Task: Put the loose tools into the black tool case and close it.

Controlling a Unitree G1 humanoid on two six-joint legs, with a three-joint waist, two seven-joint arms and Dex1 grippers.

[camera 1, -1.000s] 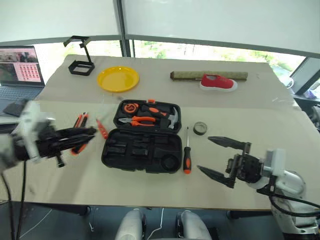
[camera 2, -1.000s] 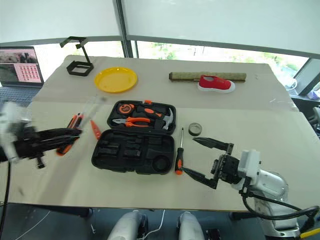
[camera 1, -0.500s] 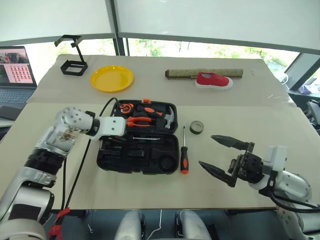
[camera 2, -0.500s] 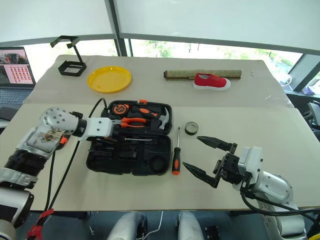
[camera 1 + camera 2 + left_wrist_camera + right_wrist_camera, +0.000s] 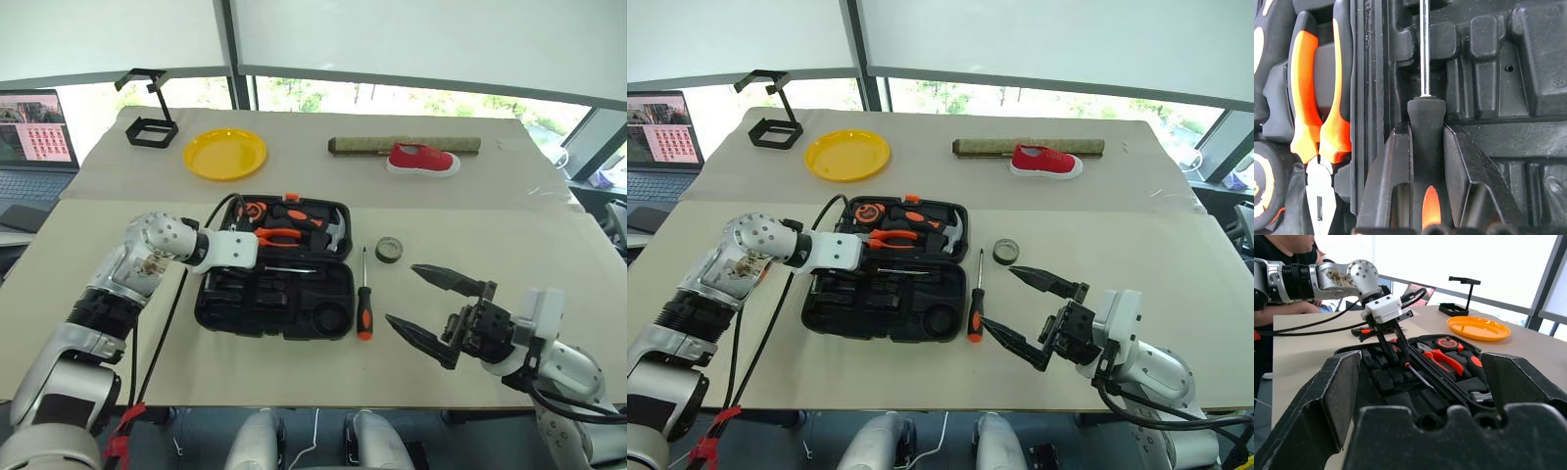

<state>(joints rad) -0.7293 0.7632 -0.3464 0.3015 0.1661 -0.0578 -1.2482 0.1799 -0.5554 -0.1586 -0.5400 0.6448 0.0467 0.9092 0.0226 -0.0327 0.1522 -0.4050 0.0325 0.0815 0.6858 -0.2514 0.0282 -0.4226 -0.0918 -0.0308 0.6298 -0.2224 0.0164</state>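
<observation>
The robot's right gripper will close on the middle of the handle (image 5: 364, 313) of the loose screwdriver, between the black tool case and the roll of tape.
The black tool case (image 5: 328, 318) lies open in the middle of the table. Its far half holds orange-handled pliers (image 5: 279, 235), a hammer and a tape measure. My left gripper (image 5: 1426, 129) is shut on the black-and-orange handle of a slim screwdriver (image 5: 1424, 58). The steel shaft lies along the moulded slots of the near half, close to the hinge. Right of the case lie another screwdriver (image 5: 364, 315) and a small dark roll of tape (image 5: 389, 250). My right gripper (image 5: 423, 308) hovers open right of that screwdriver, holding nothing. An orange-and-black tool (image 5: 1359, 331) lies behind my left arm.
A yellow plate (image 5: 225, 154) and a black wire stand (image 5: 152, 127) sit at the far left. A red shoe (image 5: 423, 160) leans on a long bar (image 5: 358, 146) at the back. A laptop (image 5: 34, 132) stands off the left edge. A person (image 5: 1283, 247) sits beyond it.
My left gripper has swung in from left of the case to over its near half, carrying the screwdriver; in the last half second it held still. The right gripper has stayed put.
</observation>
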